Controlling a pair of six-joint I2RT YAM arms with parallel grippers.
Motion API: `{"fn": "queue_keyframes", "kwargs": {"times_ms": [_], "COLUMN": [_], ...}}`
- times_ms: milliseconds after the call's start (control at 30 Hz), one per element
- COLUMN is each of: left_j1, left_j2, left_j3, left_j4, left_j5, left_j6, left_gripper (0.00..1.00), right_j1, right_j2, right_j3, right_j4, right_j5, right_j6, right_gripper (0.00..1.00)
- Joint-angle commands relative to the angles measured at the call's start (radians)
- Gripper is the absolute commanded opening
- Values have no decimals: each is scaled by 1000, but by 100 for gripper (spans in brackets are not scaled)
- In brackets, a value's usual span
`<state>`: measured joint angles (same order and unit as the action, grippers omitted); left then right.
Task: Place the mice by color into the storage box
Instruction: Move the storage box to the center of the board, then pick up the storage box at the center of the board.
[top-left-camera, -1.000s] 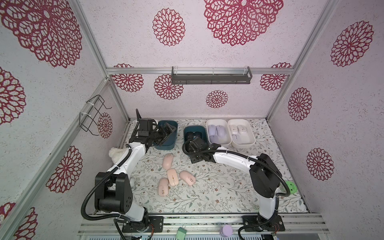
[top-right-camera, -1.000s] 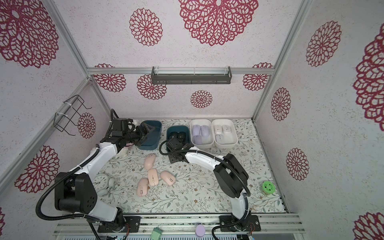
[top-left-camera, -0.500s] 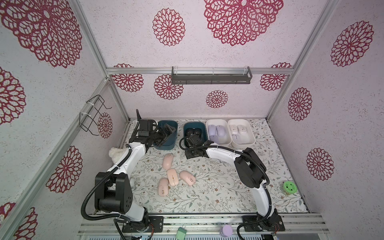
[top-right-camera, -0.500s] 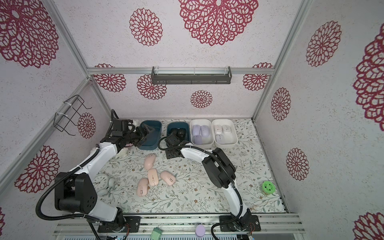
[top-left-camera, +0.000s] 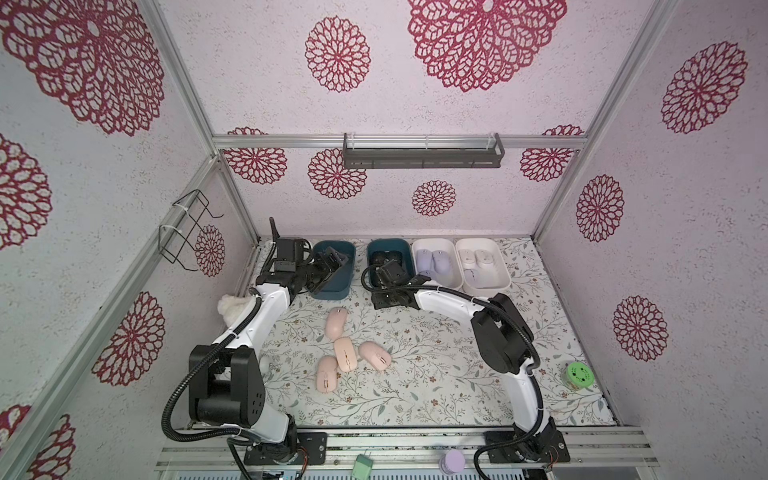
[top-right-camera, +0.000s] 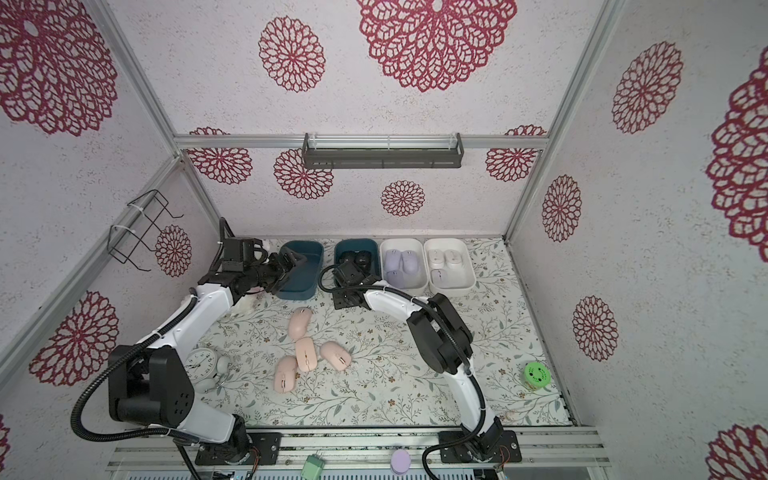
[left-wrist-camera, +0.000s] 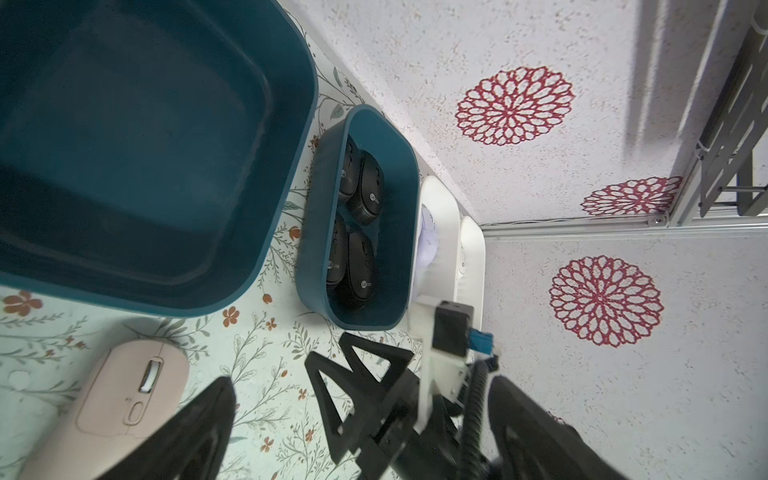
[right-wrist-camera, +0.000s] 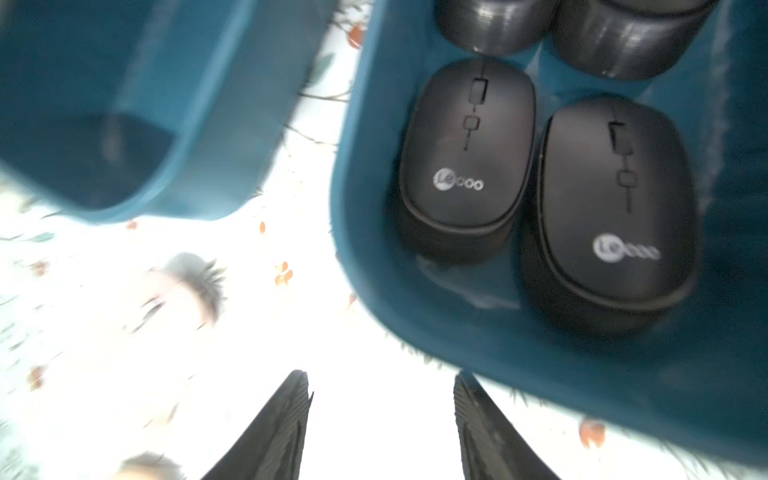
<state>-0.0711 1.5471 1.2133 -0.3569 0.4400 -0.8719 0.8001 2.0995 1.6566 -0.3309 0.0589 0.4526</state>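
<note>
Next, I move my left gripper to the empty teal box's rim (top-left-camera: 353, 276) (left-wrist-camera: 280, 212) on the side facing the black-mice box and close it there.
Several peach-pink mice (top-left-camera: 345, 353) (top-right-camera: 305, 353) lie loose mid-table; one (left-wrist-camera: 124, 395) shows close in the left wrist view. At the back stands a row of storage boxes. One teal box (top-left-camera: 347, 286) (left-wrist-camera: 266, 232) is empty. The teal box beside it (top-left-camera: 409, 259) (right-wrist-camera: 374, 266) holds black mice (right-wrist-camera: 465, 153) (left-wrist-camera: 353, 270). Two white boxes hold lavender mice (top-left-camera: 434, 262) and white mice (top-left-camera: 478, 258). My left gripper (top-left-camera: 331, 262) hangs wide open over the empty teal box. My right gripper (top-left-camera: 390, 300) (right-wrist-camera: 382, 399) is open and holds nothing, just in front of the black-mice box.
A white plush (top-left-camera: 232, 307) lies by the left wall, and an alarm clock (top-right-camera: 203, 368) stands near the left arm's base. A green round object (top-left-camera: 579, 374) sits at the right edge. A wire rack (top-left-camera: 187, 232) and a grey shelf (top-left-camera: 422, 156) hang on the walls.
The right arm's elbow swung left and its gripper shifted slightly by the black-mice box. The left arm has not moved.
</note>
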Motion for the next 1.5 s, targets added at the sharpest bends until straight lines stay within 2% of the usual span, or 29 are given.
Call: {"fn": "queue_keyframes", "kwargs": {"times_ms": [0, 200, 267, 500, 633, 767, 900, 1000, 1100, 1200, 1333, 1467], "left_j1": [8, -10, -36, -105, -159, -191, -197, -200, -202, -206, -207, -213], "left_j2": [10, 108, 140, 321, 425, 541, 606, 635, 635, 616, 610, 600], "left_j3": [40, 121, 162, 345, 425, 520, 574, 598, 609, 606, 601, 590], "left_j4": [-56, -150, -194, -362, -446, -515, -523, -529, -529, -515, -511, -500], "left_j5": [-73, -110, -164, -311, -447, -540, -534, -539, -549, -563, -568, -546], "left_j6": [58, 157, 211, 321, 383, 413, 425, 438, 453, 475, 496, 518], "left_gripper": [98, 79, 76, 54, 52, 45, 40, 29, 24, 13, 5, 0], "right_j1": [36, 52, 42, -21, -43, -63, -70, -73, -75, -75, -75, -76], "right_j2": [-223, -514, -591, -839, -925, -957, -989, -1009, -1032, -1045, -1047, -1039], "right_j3": [-38, -333, -429, -701, -794, -820, -843, -854, -872, -886, -883, -869], "right_j4": [-25, -22, -20, 38, 74, 71, 68, 59, 64, 75, 88, 83], "right_j5": [45, 211, 252, 230, 208, 190, 192, 192, 191, 182, 185, 183], "right_j6": [-23, -40, -38, 11, 20, 10, -4, -8, -4, -7, -13, -18], "right_gripper": [58, 59, 59, 59, 59, 60, 60, 60, 60, 59, 59, 59]}}
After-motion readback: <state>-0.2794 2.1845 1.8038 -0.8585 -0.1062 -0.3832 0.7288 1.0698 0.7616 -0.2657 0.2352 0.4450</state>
